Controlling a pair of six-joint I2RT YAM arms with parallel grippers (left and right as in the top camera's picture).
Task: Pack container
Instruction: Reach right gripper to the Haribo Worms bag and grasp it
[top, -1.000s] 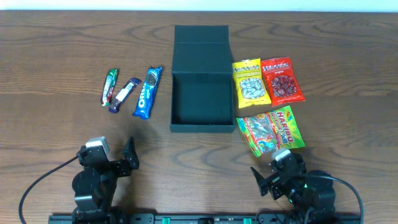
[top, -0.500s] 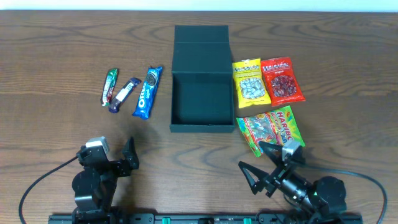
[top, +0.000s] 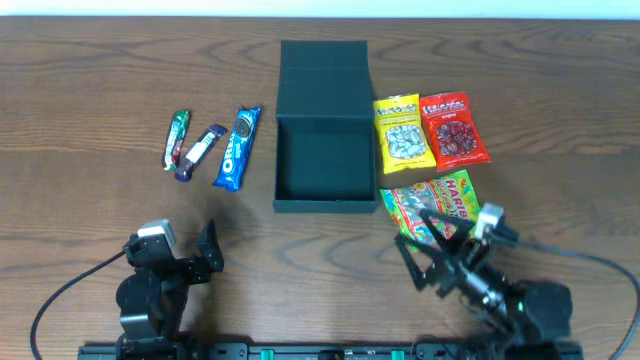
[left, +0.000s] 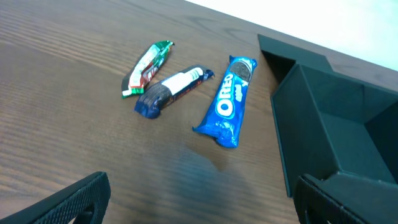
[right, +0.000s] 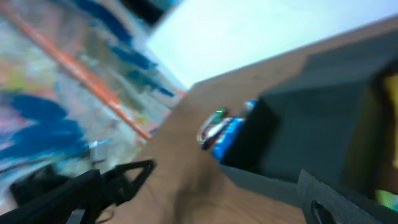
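Note:
The robot's right gripper hovers at the near edge now and will close farther on, on the middle of the Haribo packet (top: 433, 200).
The dark teal container (top: 326, 190) stands open at the table's middle, its flap lid folded back behind it; it looks empty. It also shows in the left wrist view (left: 323, 118) and, blurred, in the right wrist view (right: 323, 124). My right gripper (top: 424, 246) is open and hovers over the near edge of the Haribo packet (top: 445, 203), right of the container. My left gripper (top: 208, 249) is open and empty near the table's front left.
Left of the container lie an Oreo packet (top: 238, 148), a dark bar (top: 200, 152) and a green-red bar (top: 177, 138). Right of it lie a yellow nut packet (top: 403, 132) and a red snack packet (top: 454, 128).
My right arm has risen from its rest at the front and swung forward and right, its open gripper now over the Haribo packet. The left arm has not moved.

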